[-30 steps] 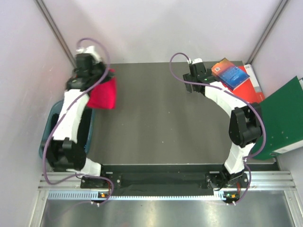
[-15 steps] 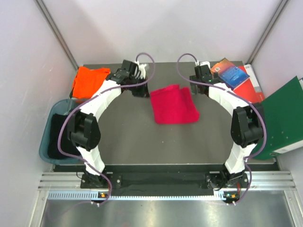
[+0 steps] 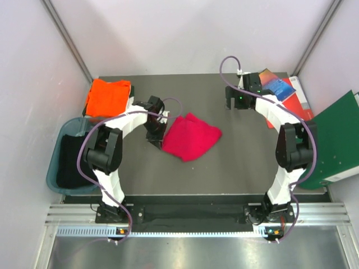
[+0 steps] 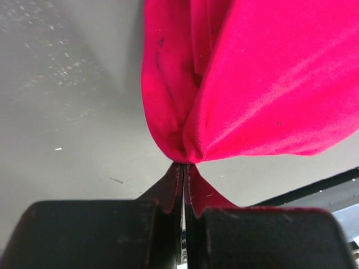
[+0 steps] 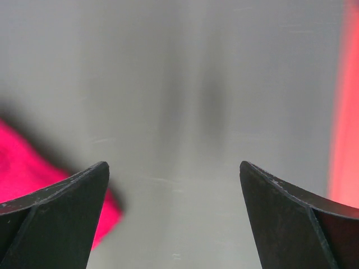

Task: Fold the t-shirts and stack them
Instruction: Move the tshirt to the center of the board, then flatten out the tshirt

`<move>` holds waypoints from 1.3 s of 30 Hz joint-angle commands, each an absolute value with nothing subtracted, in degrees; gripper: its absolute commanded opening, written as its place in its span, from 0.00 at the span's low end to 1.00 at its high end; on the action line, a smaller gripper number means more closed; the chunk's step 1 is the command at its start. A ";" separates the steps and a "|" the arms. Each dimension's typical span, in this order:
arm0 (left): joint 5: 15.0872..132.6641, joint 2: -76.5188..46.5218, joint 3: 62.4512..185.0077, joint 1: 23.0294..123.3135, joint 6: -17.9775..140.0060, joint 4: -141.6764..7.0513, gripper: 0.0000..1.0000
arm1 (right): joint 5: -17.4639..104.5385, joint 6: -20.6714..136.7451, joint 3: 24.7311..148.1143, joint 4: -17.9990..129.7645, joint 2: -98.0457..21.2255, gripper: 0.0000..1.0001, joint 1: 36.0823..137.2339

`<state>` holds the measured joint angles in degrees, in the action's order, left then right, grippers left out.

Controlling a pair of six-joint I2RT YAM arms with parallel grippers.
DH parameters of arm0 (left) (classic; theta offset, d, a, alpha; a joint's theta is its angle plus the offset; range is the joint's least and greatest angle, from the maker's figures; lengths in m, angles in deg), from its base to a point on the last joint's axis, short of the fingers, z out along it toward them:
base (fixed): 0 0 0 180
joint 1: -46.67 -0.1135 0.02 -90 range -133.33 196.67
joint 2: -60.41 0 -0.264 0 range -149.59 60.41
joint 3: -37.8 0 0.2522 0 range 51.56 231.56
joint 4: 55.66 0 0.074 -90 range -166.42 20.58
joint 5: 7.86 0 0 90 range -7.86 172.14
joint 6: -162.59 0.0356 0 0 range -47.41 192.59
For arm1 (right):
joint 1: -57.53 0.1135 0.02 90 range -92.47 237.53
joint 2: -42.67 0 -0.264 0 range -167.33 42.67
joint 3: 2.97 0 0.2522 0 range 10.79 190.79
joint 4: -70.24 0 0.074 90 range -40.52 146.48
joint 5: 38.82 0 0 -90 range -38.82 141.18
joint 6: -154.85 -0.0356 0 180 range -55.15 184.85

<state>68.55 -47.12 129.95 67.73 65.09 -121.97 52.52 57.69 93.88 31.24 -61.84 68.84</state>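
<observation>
I should next close my right gripper on the crimson-red t-shirt's far corner [image 3: 190, 116], toward the back wall.
The crimson-red t-shirt [image 3: 190, 138] lies bunched on the dark table [image 3: 235, 157] near its middle. My left gripper [image 3: 157, 134] sits at the shirt's left edge, shut on a pinch of the red cloth [image 4: 224, 95]; in the left wrist view the left gripper [image 4: 184, 166] has its fingers pressed together on the fabric. The bright orange t-shirt [image 3: 107, 96] rests folded at the table's far left corner. My right gripper [image 3: 234, 102] hovers at the far right of the table, open and empty. In the right wrist view the right gripper [image 5: 174, 168] shows bare table between its fingers and a corner of red cloth [image 5: 33, 168] at left.
A teal bin [image 3: 59, 162] holding dark cloth stands off the table's left edge. Red and blue books [image 3: 277, 87] lie at the far right corner. A large green binder [image 3: 336, 140] leans at the right. White walls enclose the back and sides.
My left arm swung from the far left with the red shirt to the table's middle, and the shirt went from hanging to lying bunched on the table. The right gripper shifted slightly right, still open.
</observation>
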 commanded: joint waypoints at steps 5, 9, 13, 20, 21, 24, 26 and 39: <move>70.62 -50.25 133.03 67.68 64.86 -123.65 0.00 | 33.71 55.19 101.57 30.72 -72.19 0.82 75.37; 71.15 -51.12 133.03 67.59 64.95 -123.73 0.00 | 31.32 52.46 108.68 30.81 -77.11 0.81 77.74; 71.24 -52.18 133.03 67.68 65.04 -124.17 0.00 | 30.27 51.58 116.24 30.73 -81.86 0.82 79.76; 71.68 -52.97 133.47 67.59 64.60 -124.17 0.00 | 27.72 50.35 124.07 29.06 -88.10 0.84 82.14; 71.85 -53.15 133.65 67.59 64.51 -124.17 0.00 | 27.45 50.44 124.34 28.80 -88.55 0.84 82.40; 72.03 -53.59 134.18 67.68 64.42 -124.43 0.00 | 27.10 50.44 124.17 28.35 -90.30 0.84 83.54; 72.55 -54.11 134.70 67.68 64.51 -124.61 0.00 | 27.36 50.70 124.17 27.56 -90.92 0.82 84.34; 78.61 -55.08 138.30 67.59 63.90 -126.28 0.00 | 27.70 50.17 123.47 26.24 -86.47 0.00 85.22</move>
